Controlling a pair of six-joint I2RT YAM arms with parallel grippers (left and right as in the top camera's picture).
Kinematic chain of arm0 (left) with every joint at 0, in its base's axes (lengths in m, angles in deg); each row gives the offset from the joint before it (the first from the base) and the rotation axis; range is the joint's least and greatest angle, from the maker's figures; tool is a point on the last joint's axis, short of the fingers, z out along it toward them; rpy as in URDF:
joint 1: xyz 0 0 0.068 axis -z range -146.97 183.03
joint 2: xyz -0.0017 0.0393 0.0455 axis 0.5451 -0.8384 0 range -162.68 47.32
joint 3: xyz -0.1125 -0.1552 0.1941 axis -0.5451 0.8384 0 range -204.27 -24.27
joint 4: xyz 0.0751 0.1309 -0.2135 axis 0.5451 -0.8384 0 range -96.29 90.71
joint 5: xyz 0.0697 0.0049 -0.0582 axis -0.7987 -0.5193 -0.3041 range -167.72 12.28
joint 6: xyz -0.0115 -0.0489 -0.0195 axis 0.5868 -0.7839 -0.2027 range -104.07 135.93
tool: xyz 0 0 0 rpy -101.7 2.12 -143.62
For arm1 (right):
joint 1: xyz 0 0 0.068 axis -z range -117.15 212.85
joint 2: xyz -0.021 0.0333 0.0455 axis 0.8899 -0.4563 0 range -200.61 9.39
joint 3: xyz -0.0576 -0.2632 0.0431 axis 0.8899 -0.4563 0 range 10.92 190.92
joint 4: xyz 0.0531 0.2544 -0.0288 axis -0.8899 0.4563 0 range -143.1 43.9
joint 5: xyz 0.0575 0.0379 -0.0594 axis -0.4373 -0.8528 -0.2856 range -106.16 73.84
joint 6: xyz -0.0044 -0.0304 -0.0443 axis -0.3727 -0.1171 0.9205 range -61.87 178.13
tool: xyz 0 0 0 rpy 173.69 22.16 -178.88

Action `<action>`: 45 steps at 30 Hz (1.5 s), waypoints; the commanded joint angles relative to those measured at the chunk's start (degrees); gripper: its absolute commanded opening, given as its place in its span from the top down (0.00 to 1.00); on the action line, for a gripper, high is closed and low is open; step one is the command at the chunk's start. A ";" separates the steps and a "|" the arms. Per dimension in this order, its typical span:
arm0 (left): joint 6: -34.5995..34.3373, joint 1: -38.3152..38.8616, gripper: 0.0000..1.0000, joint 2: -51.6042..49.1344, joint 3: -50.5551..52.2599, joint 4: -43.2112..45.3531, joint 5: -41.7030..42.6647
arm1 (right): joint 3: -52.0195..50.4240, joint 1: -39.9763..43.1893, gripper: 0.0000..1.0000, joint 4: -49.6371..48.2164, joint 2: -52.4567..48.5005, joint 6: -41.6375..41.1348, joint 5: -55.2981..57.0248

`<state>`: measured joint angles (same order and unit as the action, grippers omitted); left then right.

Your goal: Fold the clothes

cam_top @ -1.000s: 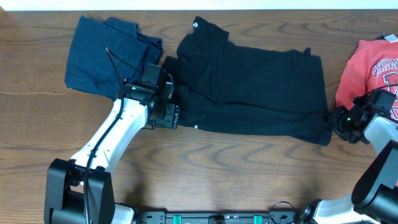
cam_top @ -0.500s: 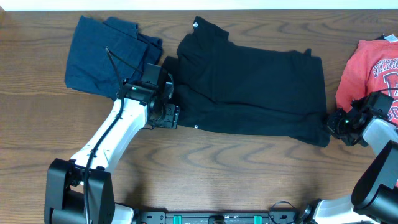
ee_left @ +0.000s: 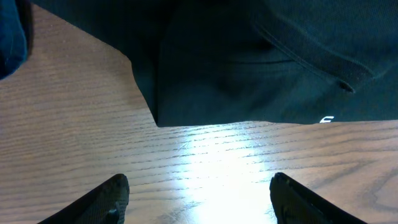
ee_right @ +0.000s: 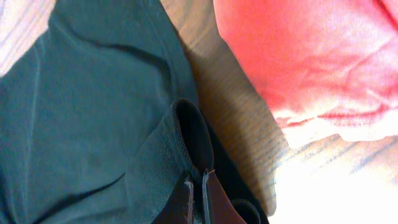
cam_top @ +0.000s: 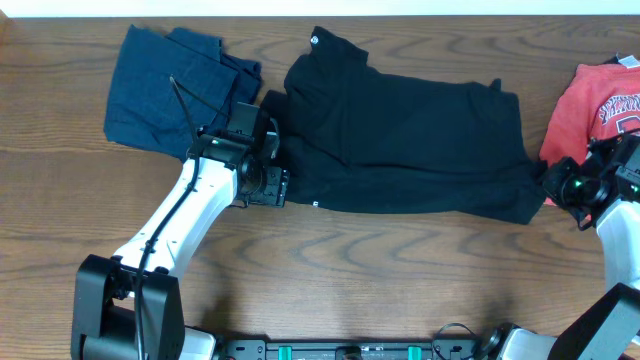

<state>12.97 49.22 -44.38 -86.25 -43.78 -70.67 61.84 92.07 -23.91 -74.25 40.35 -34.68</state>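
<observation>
A fold of the black T-shirt above its lower corner is pinched in my right gripper, so I should ease back inward and grab the T-shirt by that corner (cam_top: 524,217).
The clothes lie in a row on the table. A black T-shirt (cam_top: 410,140) lies spread in the middle, with a navy garment (cam_top: 165,85) to its left and a coral-red lettered T-shirt (cam_top: 600,110) to its right. My left gripper (cam_top: 285,188) hovers open at the black shirt's lower left edge. In the left wrist view its fingertips (ee_left: 112,196) stand wide over bare wood, just short of the black hem (ee_left: 249,62). My right gripper (cam_top: 550,190) is shut on the black shirt just above its lower right corner. In the right wrist view a fold of that fabric (ee_right: 93,112) is pinched between the jaws (ee_right: 198,186).
The wooden table (cam_top: 350,270) runs bare along the front. The coral-red T-shirt (ee_right: 311,56) lies close beside my right gripper, a strip of wood between it and the black shirt. The navy garment's edge (ee_left: 9,37) shows at the far left of the left wrist view.
My right gripper has shut on a fold above the black T-shirt's lower right corner and lifted that fold off the table. The left arm has not moved.
</observation>
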 commanded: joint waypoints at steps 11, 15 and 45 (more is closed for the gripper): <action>-0.33 -0.24 0.25 0.57 -0.07 1.46 3.08 | 0.90 -4.09 0.99 -6.43 -3.45 -0.44 -0.57; -0.33 -0.24 0.22 0.57 -0.07 4.74 6.88 | 0.90 -5.18 0.99 -5.99 -4.81 -0.44 -0.57; 7.04 11.17 0.33 -12.61 -0.07 21.70 3.76 | 0.90 -5.25 0.97 -4.09 -4.90 -0.37 -0.33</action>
<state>18.94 60.45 -56.54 -86.22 -22.80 -64.66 61.84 87.26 -28.06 -79.04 40.31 -34.77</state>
